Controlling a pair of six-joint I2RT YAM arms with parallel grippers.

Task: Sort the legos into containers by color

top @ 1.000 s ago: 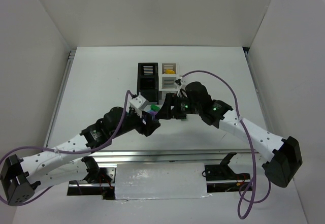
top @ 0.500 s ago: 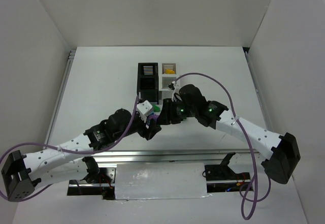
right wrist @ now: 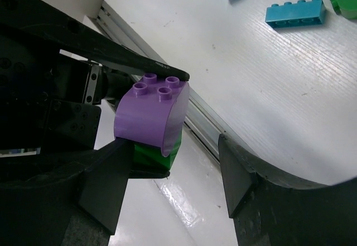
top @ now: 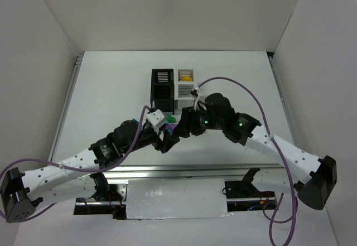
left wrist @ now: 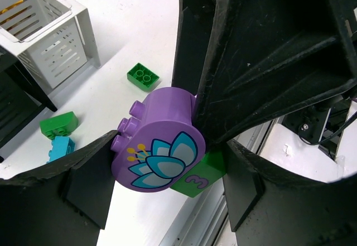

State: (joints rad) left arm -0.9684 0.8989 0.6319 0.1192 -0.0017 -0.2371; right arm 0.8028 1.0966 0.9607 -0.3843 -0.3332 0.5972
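The left gripper pinches the purple and green legos together, so the robot's right gripper will hold the stack while the left gripper takes the purple lego's sides (left wrist: 162, 161).
My left gripper (left wrist: 167, 170) is shut on a stack of two legos: a purple rounded lego (left wrist: 159, 145) with a flower print, joined to a green lego (left wrist: 201, 174) marked 3. The stack is held above the table near its front edge. My right gripper (right wrist: 175, 157) is open and straddles the same stack (right wrist: 150, 115); one finger is close beside the green part, the other stands well apart. Both grippers meet at the table's centre (top: 174, 128). The containers (top: 173, 84) stand just behind them, with something yellow (top: 186, 77) in a white one.
Loose legos lie on the table: a green square one (left wrist: 143, 76), a green one (left wrist: 58, 124), a teal one (left wrist: 60, 145), a long teal one (right wrist: 294, 13). A white slatted box (left wrist: 53, 39) stands beside them. The table's metal front rail (right wrist: 201, 124) is under the grippers.
Both grippers have stayed together at the table's centre. The left wrist has shifted a little to the right, and the right arm has swung slightly outward.
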